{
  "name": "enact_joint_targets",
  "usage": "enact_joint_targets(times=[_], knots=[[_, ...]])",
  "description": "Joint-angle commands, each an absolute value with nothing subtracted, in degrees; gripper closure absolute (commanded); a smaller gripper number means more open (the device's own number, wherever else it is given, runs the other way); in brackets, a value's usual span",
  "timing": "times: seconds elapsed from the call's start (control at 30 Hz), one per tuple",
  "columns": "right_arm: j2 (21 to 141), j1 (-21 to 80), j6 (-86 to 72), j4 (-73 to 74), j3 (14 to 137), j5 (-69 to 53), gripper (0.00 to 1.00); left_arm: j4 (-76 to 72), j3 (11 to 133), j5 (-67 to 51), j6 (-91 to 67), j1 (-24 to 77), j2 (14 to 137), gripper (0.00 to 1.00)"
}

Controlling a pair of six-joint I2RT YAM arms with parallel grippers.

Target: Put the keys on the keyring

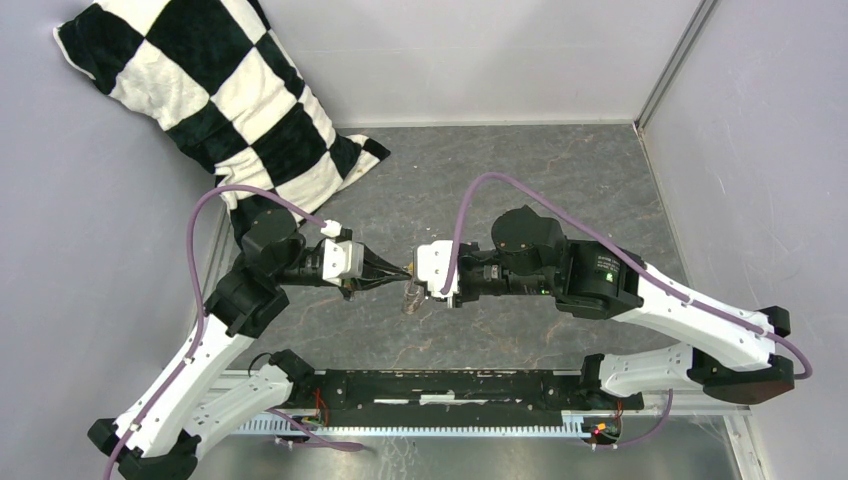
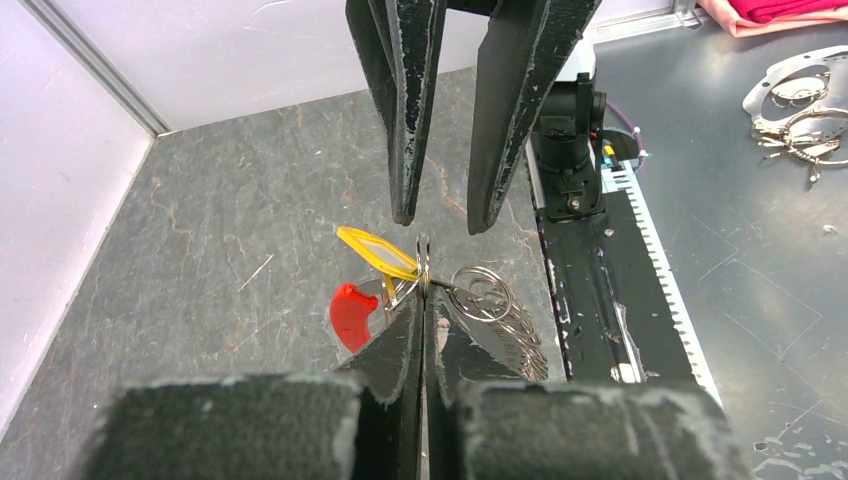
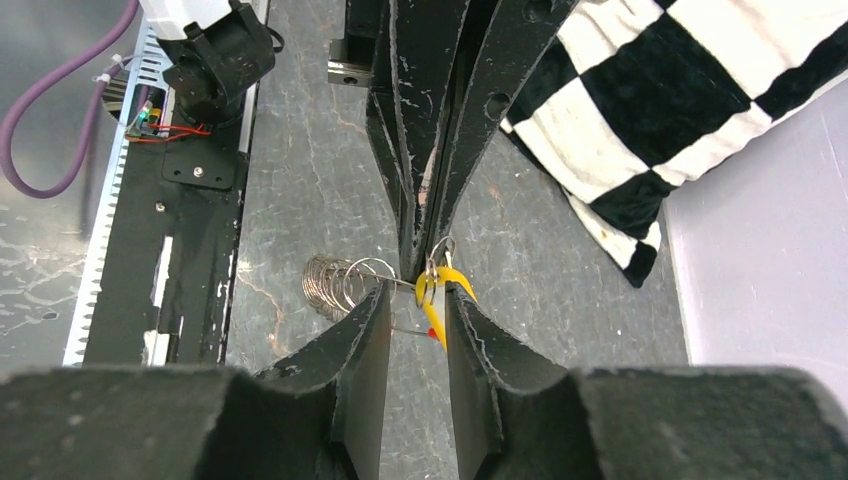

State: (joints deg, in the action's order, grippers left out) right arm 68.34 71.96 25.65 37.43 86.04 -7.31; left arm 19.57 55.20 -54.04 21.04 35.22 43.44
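I will use my right gripper to take the keyring's free loop (image 2: 423, 247) and turn it once my left gripper opens, as my left gripper pinches the keyring beside the yellow key tag.
My left gripper (image 1: 393, 272) (image 2: 424, 285) is shut on the keyring (image 2: 424, 262), a thin silvery ring seen edge-on at its tips, held above the table. A red piece (image 2: 349, 314) hangs at the ring's left. The key's yellow head (image 2: 376, 250) (image 1: 407, 266) (image 3: 437, 300) sits against the ring; I cannot tell whether it is threaded on. A chain of small silvery rings (image 2: 489, 300) (image 3: 343, 284) (image 1: 412, 300) hangs from it. My right gripper (image 1: 414, 272) (image 3: 418, 295) is open, its fingers (image 2: 405, 120) either side of the ring and key, facing the left gripper tip to tip.
A black-and-white checked cushion (image 1: 230, 100) (image 3: 680, 100) lies at the back left. A black rail (image 1: 440, 385) (image 2: 590, 280) (image 3: 170, 250) runs along the table's near edge. Walls close in the left, back and right. Loose metal rings (image 2: 800, 100) lie beyond the rail.
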Motion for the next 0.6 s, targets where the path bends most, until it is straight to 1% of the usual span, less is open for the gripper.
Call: enact_joint_targets(times=[0.0,0.17,0.27,0.57], knots=[[69.0,71.8,24.4,36.8,88.3,-8.7,0.68,17.4,55.2,-53.9,19.1,35.4,42.8,0.98],[69.7,71.7,24.3,36.0,88.7,-8.0,0.69,17.8,55.2,-53.9,19.6,35.4,42.5,0.98],[70.2,71.7,23.8,35.8,88.8,-7.2,0.73,18.5,55.2,-53.9,20.5,35.4,42.3,0.98],[69.4,71.6,23.2,34.3,87.6,-5.8,0.92,19.2,55.1,-53.8,21.7,35.4,41.8,0.98]])
